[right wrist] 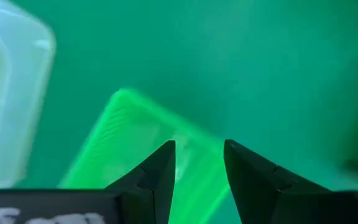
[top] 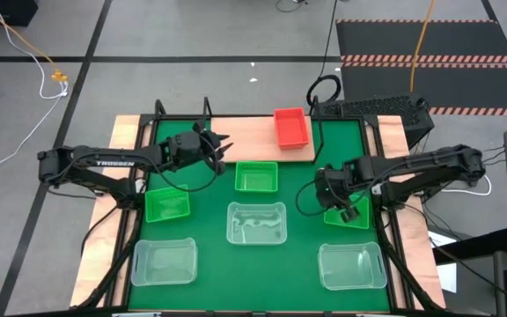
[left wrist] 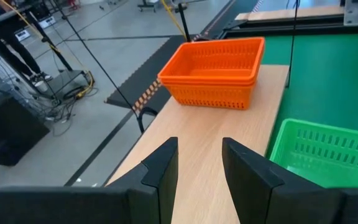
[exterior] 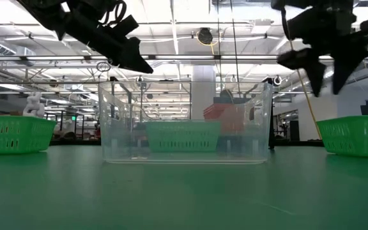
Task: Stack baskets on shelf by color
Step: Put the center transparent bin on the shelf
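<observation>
The robot's right gripper will next move to the middle clear basket's short side [top: 284, 224] facing the right arm and close on that side's rim.
The red baskets [top: 291, 128] [left wrist: 213, 71] sit nested in one stack on the right part of the light wooden shelf [top: 236, 141] at the table's far edge. My left gripper [top: 222, 145] [left wrist: 199, 149] is open and hovers over the shelf's bare left end, pointing toward the red stack. One green basket [top: 256, 176] [left wrist: 328, 152] stands on the mat just near the shelf, and another [top: 166, 205] to the left. My right gripper [top: 352, 210] [right wrist: 199, 152] is open and hangs above the third green basket [top: 340, 217] [right wrist: 135, 143] at the mat's right side, apart from it.
Three clear baskets stand on the green mat: one in the middle [top: 256, 222] [exterior: 184, 121], one near left [top: 164, 262], one near right [top: 351, 266] [right wrist: 11, 93]. The shelf's left part is bare. A black keyboard [top: 372, 110] lies beyond the table's far right corner.
</observation>
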Robot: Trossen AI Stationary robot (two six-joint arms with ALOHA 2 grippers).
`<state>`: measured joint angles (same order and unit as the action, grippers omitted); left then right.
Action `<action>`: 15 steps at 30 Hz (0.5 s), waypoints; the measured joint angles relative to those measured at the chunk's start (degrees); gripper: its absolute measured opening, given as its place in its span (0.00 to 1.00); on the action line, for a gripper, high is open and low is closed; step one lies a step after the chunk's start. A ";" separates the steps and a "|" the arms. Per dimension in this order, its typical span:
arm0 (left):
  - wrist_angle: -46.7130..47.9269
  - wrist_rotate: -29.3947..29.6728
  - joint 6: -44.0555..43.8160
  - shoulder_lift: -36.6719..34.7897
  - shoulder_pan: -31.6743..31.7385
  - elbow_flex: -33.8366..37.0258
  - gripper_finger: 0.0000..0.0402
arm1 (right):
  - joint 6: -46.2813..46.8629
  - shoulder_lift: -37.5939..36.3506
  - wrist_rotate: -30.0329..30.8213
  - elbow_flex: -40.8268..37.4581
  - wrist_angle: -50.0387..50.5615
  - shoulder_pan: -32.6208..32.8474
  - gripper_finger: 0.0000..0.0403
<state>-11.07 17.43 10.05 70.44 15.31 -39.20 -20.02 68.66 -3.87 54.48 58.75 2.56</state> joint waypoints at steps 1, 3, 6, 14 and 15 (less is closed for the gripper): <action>-0.05 0.00 -0.01 0.13 0.02 0.00 0.32 | 3.14 0.00 -0.76 0.00 1.90 0.24 0.32; -0.37 -0.02 0.42 0.14 0.02 0.00 0.32 | 9.46 0.00 -0.71 0.00 5.95 1.38 0.32; -2.21 -0.02 2.27 0.11 0.04 0.00 0.32 | 13.97 0.00 -0.61 0.00 11.78 3.75 0.32; -4.36 -2.64 2.90 0.11 -0.17 0.00 0.32 | 21.29 0.00 9.75 -5.16 10.40 5.31 0.32; -4.11 -2.64 2.87 0.11 -0.36 0.00 0.32 | 21.33 0.00 9.73 -7.19 9.27 4.97 0.32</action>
<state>-15.18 14.79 12.92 70.54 14.96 -39.20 1.31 68.66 5.85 47.28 68.02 7.52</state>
